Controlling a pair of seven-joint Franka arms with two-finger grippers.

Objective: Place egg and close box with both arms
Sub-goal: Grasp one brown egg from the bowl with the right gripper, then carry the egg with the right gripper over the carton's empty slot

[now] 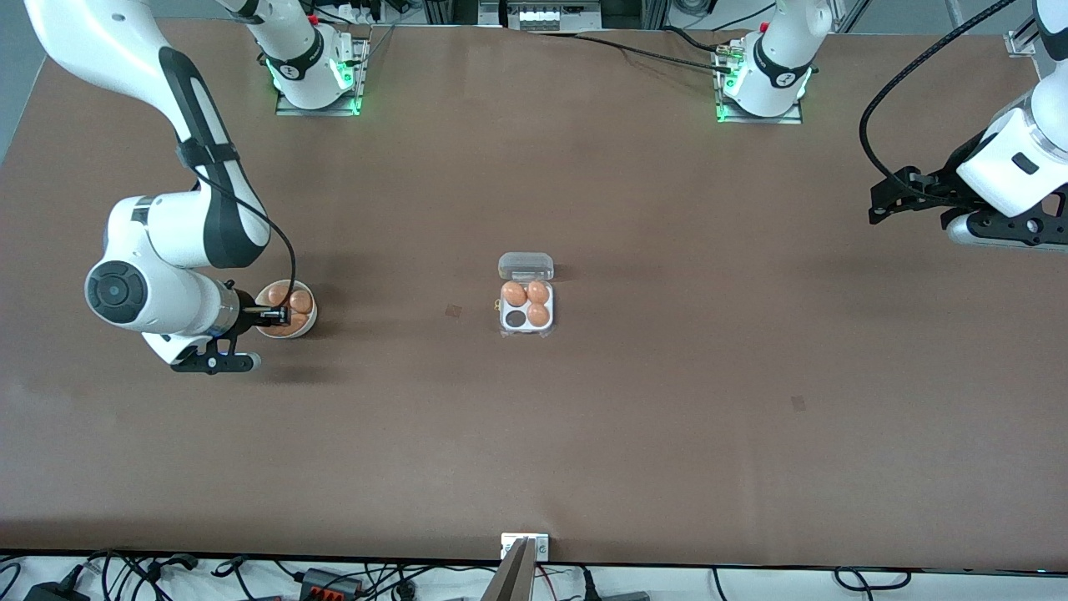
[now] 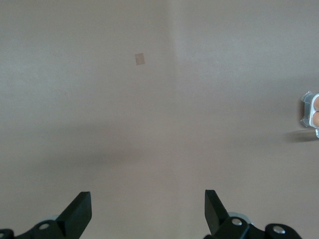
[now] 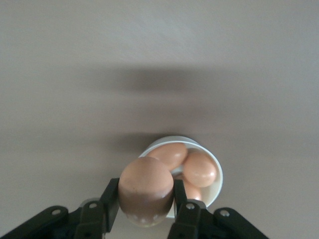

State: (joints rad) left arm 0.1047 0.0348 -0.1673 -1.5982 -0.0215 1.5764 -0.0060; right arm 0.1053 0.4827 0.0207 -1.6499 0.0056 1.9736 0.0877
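The robot's right gripper needs to release the brown egg in the empty cup of the white box point(image 1: 516, 319).
The box point(image 1: 527, 312) is a small white four-cup tray at the table's middle, its clear lid point(image 1: 526, 265) open and lying just farther from the front camera. It holds three brown eggs; the cup nearest the camera toward the right arm's end is empty. My right gripper point(image 1: 274, 315) is shut on a brown egg point(image 3: 146, 188) and holds it over the round white bowl point(image 1: 310, 324). My left gripper point(image 2: 148, 211) is open and empty, up over the bare table at the left arm's end; the box's edge point(image 2: 311, 116) shows in its view.
The round white bowl point(image 3: 215, 179) holds four more brown eggs point(image 3: 199, 169). It sits toward the right arm's end of the table. Small faint marks point(image 1: 453, 310) dot the brown tabletop. A metal bracket point(image 1: 525, 547) sits at the table edge nearest the camera.
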